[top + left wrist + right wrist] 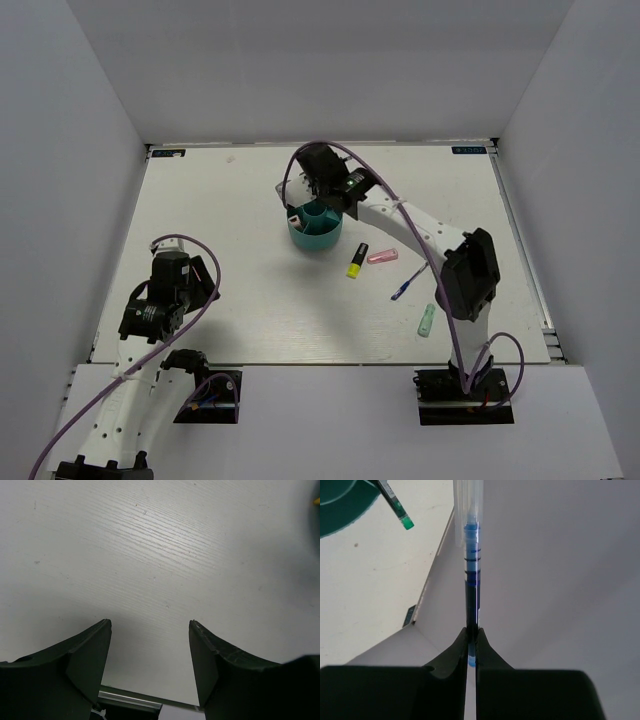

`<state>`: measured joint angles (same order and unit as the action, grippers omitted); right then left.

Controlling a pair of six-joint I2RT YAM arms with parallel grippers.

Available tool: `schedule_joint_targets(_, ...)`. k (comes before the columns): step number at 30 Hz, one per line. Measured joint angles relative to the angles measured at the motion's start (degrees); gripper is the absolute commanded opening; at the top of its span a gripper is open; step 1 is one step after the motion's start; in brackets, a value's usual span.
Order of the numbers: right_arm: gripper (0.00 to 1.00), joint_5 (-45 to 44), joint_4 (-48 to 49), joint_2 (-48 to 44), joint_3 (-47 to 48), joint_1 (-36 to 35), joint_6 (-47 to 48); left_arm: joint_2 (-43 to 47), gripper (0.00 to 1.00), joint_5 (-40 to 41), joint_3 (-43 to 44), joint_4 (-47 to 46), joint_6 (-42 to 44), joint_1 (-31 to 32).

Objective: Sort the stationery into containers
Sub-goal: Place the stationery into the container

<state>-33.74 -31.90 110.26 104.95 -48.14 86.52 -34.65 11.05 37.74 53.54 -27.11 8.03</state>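
I need to use my right gripper to set the thin blue pen down beside the green marker in the round teal container [308, 214].
The round teal container [318, 236] stands mid-table. My right gripper [320, 188] hovers over its far rim, shut on a thin blue pen [471, 555] that points down towards the container; the gripper [471, 632] pinches the pen near its end. A green marker [395, 502] sticks out of the container [335, 505]. On the table right of the container lie a yellow highlighter with a black cap [357, 260], a pink piece [382, 256], a second blue pen [408, 283] and a pale mint piece [427, 320]. My left gripper [148, 322] stands open over bare table, fingers [95, 650] apart, holding nothing.
White walls enclose the table on three sides. The table's near edge [135, 697] runs just below the left gripper. The right arm's forearm [420, 235] stretches over the loose items. Cables loop around both arms.
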Motion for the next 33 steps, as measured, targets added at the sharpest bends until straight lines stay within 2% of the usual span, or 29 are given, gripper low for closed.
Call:
schedule_joint_targets(5, 0.0, -0.15, 1.05, 6.78, 6.23, 1.62, 6.97, 0.0, 0.74, -0.02, 0.0, 0.0, 0.02, 0.0)
schedule_joint_targets(10, 0.0, 0.04, 0.26, 9.92, 11.17, 2.64, 8.55, 0.0, 0.74, -0.11, 0.0, 0.0, 0.04, 0.0)
schedule_joint_targets(33, 0.0, 1.64, -7.02, 13.42, 11.08, 4.2, 9.27, 0.85, 0.74, -1.05, 0.0, -0.02, 0.09, 0.0)
